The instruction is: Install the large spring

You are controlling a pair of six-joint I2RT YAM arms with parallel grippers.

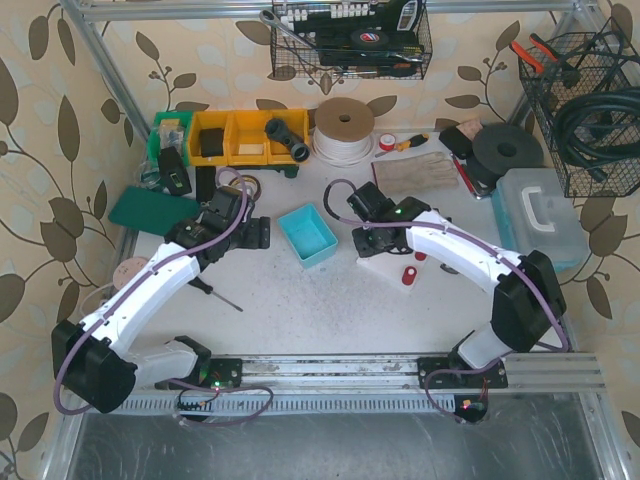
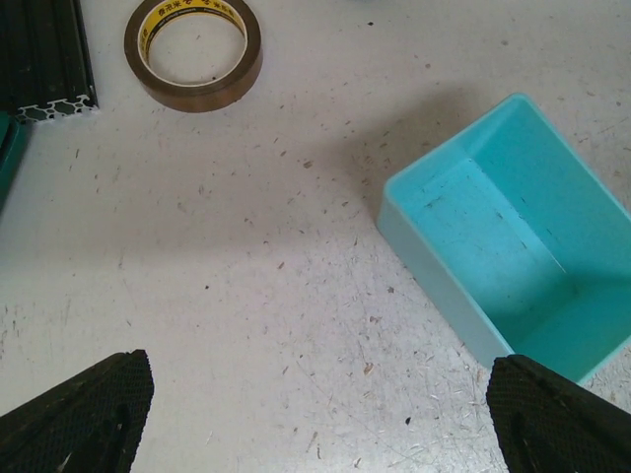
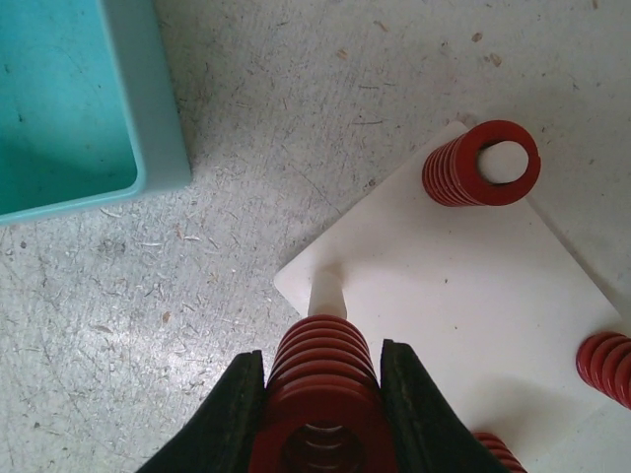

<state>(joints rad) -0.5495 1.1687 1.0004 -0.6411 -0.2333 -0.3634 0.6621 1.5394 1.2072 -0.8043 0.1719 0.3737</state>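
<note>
The large red spring, now held just above a white peg, will be released by my right gripper on the bare white peg (image 1: 366, 256) (image 3: 328, 293) at the plate's corner by the teal bin.
In the right wrist view my right gripper (image 3: 320, 367) is shut on a large red spring (image 3: 323, 379), held end-on just above a white peg (image 3: 326, 294) at the left corner of a white plate (image 3: 444, 286). A second red spring (image 3: 481, 163) stands on a peg at the plate's far corner, and a third (image 3: 606, 367) shows at the right edge. In the top view the right gripper (image 1: 366, 243) is right of the teal bin (image 1: 307, 234). My left gripper (image 2: 317, 394) is open and empty above bare table, left of the bin (image 2: 513, 246).
A roll of brown tape (image 2: 193, 51) and a black aluminium rail (image 2: 44, 59) lie beyond the left gripper. The teal bin (image 3: 69, 99) is empty and sits close to the plate's left. A screwdriver (image 1: 215, 293) lies near the left arm. Yellow bins (image 1: 235, 135) stand at the back.
</note>
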